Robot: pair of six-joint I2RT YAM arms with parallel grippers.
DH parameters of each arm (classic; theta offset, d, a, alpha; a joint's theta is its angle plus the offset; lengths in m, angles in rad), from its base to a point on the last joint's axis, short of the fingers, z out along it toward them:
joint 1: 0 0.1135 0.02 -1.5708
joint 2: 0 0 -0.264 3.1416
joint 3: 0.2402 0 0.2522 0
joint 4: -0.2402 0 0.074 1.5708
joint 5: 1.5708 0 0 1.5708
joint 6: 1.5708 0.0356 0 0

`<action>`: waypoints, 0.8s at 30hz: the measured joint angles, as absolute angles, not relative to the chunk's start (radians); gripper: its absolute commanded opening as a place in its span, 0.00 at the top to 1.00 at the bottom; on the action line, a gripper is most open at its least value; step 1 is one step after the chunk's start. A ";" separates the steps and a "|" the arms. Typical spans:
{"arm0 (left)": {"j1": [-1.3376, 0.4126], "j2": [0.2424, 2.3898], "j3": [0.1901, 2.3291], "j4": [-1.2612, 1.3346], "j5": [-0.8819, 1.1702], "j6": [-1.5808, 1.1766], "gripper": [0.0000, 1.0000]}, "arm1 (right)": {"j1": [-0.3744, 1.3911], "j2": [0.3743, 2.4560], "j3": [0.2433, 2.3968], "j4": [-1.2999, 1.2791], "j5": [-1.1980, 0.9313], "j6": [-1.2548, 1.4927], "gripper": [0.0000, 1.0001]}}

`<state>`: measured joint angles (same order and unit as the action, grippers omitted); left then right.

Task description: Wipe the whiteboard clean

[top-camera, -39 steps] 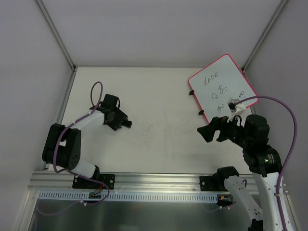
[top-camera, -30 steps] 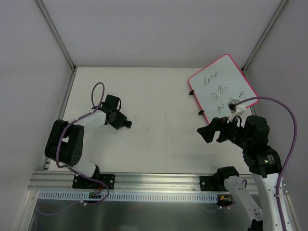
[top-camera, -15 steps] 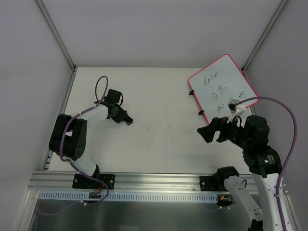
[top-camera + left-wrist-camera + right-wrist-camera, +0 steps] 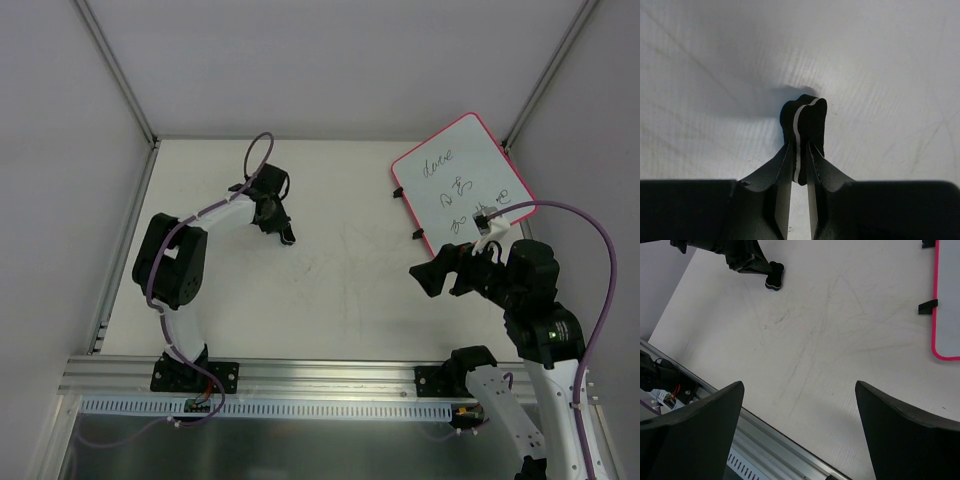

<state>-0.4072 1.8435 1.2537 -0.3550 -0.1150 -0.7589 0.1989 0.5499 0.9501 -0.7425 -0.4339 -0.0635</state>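
The eraser stands edgewise in my left gripper; I need to lay it flat, blue back up, then grab its narrow middle (image 4: pixel 800 137).
The whiteboard (image 4: pixel 462 180) lies flat at the far right of the table, pink-rimmed, with black scribbles on it and two black clips on its left edge. Its rim also shows in the right wrist view (image 4: pixel 935 315). My left gripper (image 4: pixel 281 232) is shut on the small black eraser block (image 4: pixel 804 125), held upright just above the table left of centre, well apart from the board. The eraser also shows in the right wrist view (image 4: pixel 774 282). My right gripper (image 4: pixel 440 272) is open and empty, just in front of the board's near corner.
The clips (image 4: pixel 419 236) stick out from the board's left edge. An aluminium rail (image 4: pixel 320 375) runs along the near edge. Walls and frame posts (image 4: pixel 115 70) close in the table. A purple cable (image 4: pixel 590 230) loops over the right arm.
My left arm has stretched out and swung right and farther from the base, carrying the eraser toward the table's middle. The right arm and the board have not moved.
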 measured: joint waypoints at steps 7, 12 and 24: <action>-0.537 1.905 1.385 -0.411 -0.215 -0.630 0.99 | 0.199 0.552 0.939 -0.738 -0.430 -0.062 0.01; -0.620 1.985 1.495 -0.437 -0.257 -0.561 0.99 | 0.199 0.553 0.937 -0.738 -0.427 -0.056 0.01; -0.782 2.135 1.683 -0.497 -0.343 -0.426 0.49 | 0.199 0.515 0.905 -0.738 -0.423 -0.031 0.01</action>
<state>-0.7818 2.1345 1.6829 -0.4969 -0.3428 -0.4263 0.1989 0.5148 0.9047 -0.7380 -0.4232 -0.0307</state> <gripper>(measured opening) 0.347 0.991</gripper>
